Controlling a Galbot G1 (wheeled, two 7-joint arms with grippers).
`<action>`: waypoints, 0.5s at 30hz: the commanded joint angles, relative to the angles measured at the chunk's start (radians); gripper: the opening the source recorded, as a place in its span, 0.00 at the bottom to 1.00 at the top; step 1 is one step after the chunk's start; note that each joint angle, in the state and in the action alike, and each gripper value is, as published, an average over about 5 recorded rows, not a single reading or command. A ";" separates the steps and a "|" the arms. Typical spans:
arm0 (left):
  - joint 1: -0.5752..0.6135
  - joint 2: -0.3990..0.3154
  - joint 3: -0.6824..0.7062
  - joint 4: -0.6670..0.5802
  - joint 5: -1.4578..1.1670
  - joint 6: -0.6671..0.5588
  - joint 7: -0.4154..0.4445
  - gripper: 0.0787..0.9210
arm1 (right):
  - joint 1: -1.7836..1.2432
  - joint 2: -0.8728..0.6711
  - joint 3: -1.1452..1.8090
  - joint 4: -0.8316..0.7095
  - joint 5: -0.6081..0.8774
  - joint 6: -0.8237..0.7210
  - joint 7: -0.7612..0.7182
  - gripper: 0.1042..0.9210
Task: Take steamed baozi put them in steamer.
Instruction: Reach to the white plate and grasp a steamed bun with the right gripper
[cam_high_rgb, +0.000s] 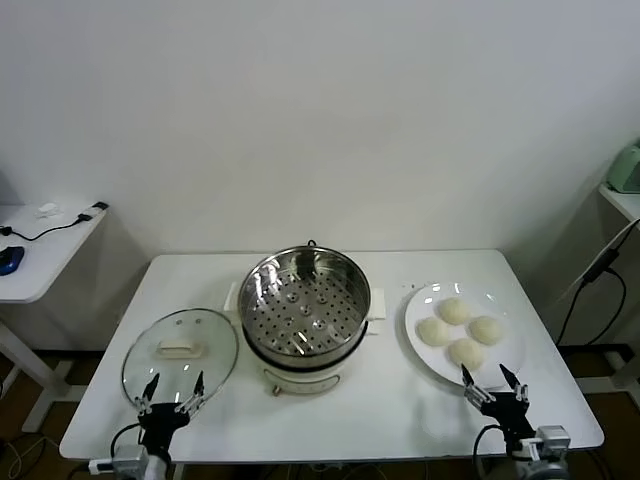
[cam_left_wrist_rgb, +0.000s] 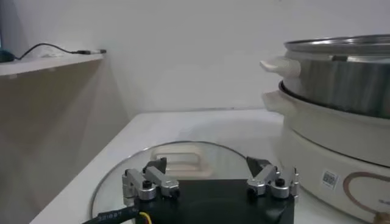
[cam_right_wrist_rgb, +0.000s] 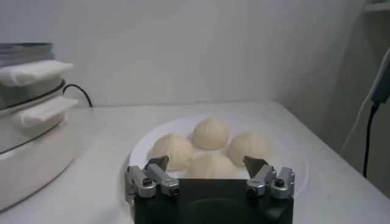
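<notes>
Next, I close my right gripper around the sides of the baozi (cam_high_rgb: 453, 311) (cam_right_wrist_rgb: 211, 133) nearest the wall, at the back of the white plate.
Several cream-white baozi (cam_high_rgb: 459, 328) lie together on a flat white plate (cam_high_rgb: 424, 349) at the table's right; they also show in the right wrist view (cam_right_wrist_rgb: 209, 134). The steamer (cam_high_rgb: 304, 307), a shiny steel pot with an empty perforated tray on a cream base, stands at the table's middle; its side shows in the left wrist view (cam_left_wrist_rgb: 341, 122). My right gripper (cam_high_rgb: 493, 384) is open and empty at the front edge, just before the plate (cam_right_wrist_rgb: 206, 164). My left gripper (cam_high_rgb: 172, 390) is open and empty at the front left, by the glass lid (cam_left_wrist_rgb: 206, 163).
A round glass lid (cam_high_rgb: 180, 350) with a white handle lies flat left of the steamer. A side table (cam_high_rgb: 40, 245) with a cable stands far left. A dark cable (cam_high_rgb: 592, 280) hangs at the right, off the table. A white wall runs behind.
</notes>
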 joint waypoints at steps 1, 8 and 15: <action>-0.002 0.007 0.003 -0.005 -0.005 0.005 0.000 0.88 | 0.227 -0.164 -0.026 -0.018 -0.003 -0.175 0.026 0.88; 0.003 0.018 0.012 -0.015 -0.015 -0.002 0.000 0.88 | 0.581 -0.409 -0.218 -0.219 -0.034 -0.217 -0.109 0.88; -0.002 0.026 0.021 -0.019 -0.021 -0.002 0.001 0.88 | 0.953 -0.627 -0.627 -0.411 -0.126 -0.174 -0.452 0.88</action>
